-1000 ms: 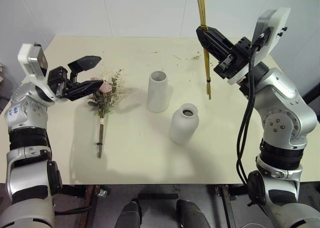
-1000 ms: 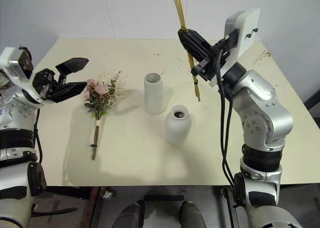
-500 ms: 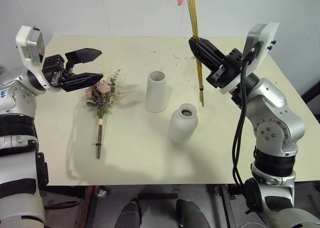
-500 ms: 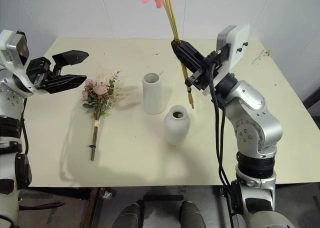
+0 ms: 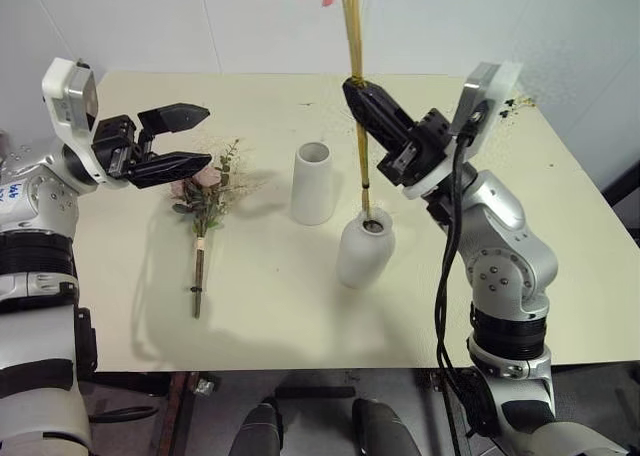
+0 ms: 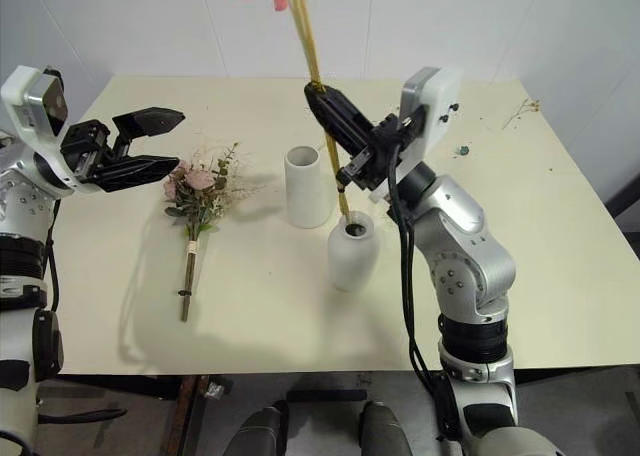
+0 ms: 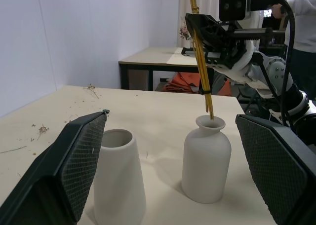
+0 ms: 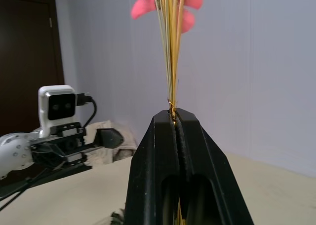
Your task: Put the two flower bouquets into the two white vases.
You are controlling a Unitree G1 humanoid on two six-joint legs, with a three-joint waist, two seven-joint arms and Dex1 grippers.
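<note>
My right gripper will release the golden wheat bundle in the opening of the shorter bottle-shaped white vase (image 5: 372, 225). The bundle's stem ends are now at its rim.
My right gripper (image 5: 354, 87) is shut on the slim golden wheat bundle (image 5: 356, 126), which stands nearly upright with its pink blossoms (image 8: 168, 3) at the top. The stem ends reach the mouth of the shorter bottle-shaped white vase (image 5: 365, 248), just at its rim (image 7: 211, 119). Left of it stands the taller white vase (image 5: 313, 183), empty. The pink rose bouquet (image 5: 205, 191) lies flat on the table, stem toward me. My left gripper (image 5: 195, 138) hovers open above and just left of the roses, its fingers (image 7: 74, 170) spread wide with nothing between them.
The cream table (image 5: 280, 306) carries small plant scraps near its back edge (image 5: 385, 114) and at the far right corner (image 5: 515, 103). A white wall runs behind it. In the left wrist view a person's sleeve (image 7: 302, 8) and another table (image 7: 163, 57) stand beyond.
My right gripper has carried the wheat bundle leftward and a little down, bringing its stem ends from beside the shorter vase to its mouth. The left gripper has stayed open in place.
</note>
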